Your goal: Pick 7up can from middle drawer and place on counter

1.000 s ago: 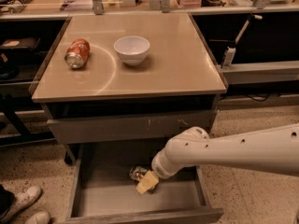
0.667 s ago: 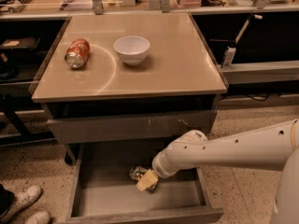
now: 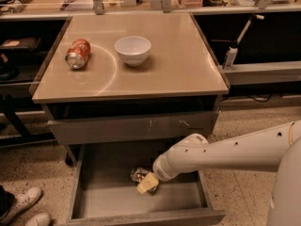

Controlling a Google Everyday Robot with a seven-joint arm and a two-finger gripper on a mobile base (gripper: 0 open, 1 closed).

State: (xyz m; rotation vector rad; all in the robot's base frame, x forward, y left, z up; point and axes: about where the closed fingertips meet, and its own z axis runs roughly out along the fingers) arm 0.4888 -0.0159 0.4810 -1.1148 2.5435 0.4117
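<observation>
Next, my gripper closes on the 7up can's side (image 3: 140, 176) near its silvery end, inside the open middle drawer.
The 7up can (image 3: 138, 174) lies on its side on the floor of the open middle drawer (image 3: 108, 199), near the middle. Only its silvery end and part of its side show. My gripper (image 3: 146, 183), with pale yellowish tips, is down inside the drawer right at the can, touching or covering its right side. My white arm (image 3: 225, 152) reaches in from the right. The beige counter (image 3: 178, 65) caps the grey cabinet above.
An orange-red can (image 3: 77, 53) lies on its side at the counter's left and a white bowl (image 3: 133, 49) stands near the middle. A shut drawer front with pale scratches (image 3: 136, 126) sits above the open drawer. Shoes (image 3: 23, 206) show at the lower left.
The gripper stays at the can in the drawer. The arm's upper part has shifted slightly; the can has not visibly moved.
</observation>
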